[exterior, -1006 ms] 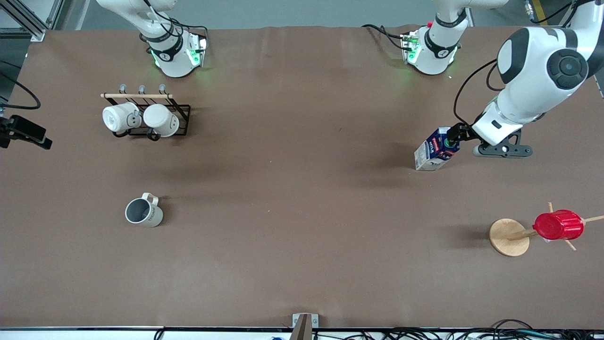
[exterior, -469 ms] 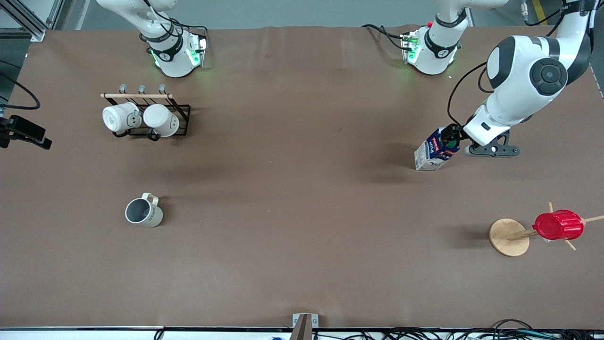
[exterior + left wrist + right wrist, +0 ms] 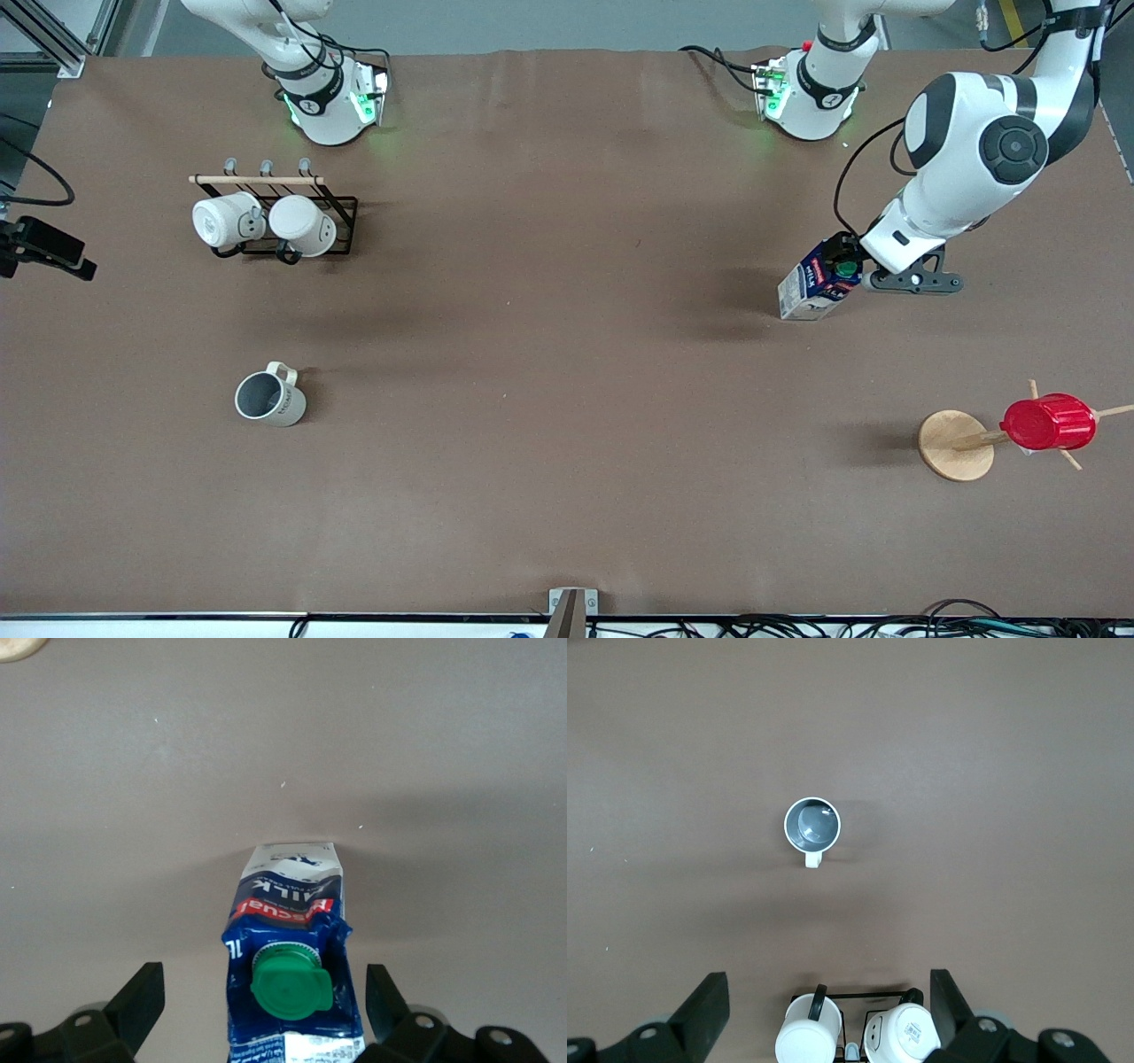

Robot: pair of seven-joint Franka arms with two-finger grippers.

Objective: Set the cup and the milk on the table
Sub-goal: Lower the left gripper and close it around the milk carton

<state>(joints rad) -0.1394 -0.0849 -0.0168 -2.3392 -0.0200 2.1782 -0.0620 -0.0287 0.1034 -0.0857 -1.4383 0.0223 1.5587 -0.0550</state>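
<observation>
My left gripper needs to grip the milk on its upper sides (image 3: 839, 266) (image 3: 291, 985), level with its green cap.
The milk (image 3: 815, 285), a blue and white carton with a green cap (image 3: 291, 981), stands upright on the brown table (image 3: 567, 399) toward the left arm's end. My left gripper (image 3: 849, 259) is at the carton's top, open. In the left wrist view the carton (image 3: 288, 904) lies between its fingers (image 3: 142, 997), and they stand wide of it with a gap on each side. The cup (image 3: 268, 399), cream-white with a grey inside, stands on the table toward the right arm's end. My right gripper (image 3: 830, 1010) is open and empty, high over the mug rack, with the cup (image 3: 811, 826) far below it.
A black wire rack (image 3: 341, 221) holds two white mugs (image 3: 301, 224), farther from the front camera than the cup. A red ribbed cup (image 3: 1048, 422) hangs on a peg stand with a round wooden disc base (image 3: 955, 445), nearer the front camera than the milk.
My left arm's wrist and elbow have swung toward the milk, bringing the gripper closer over its top. The milk and the cup have not moved.
</observation>
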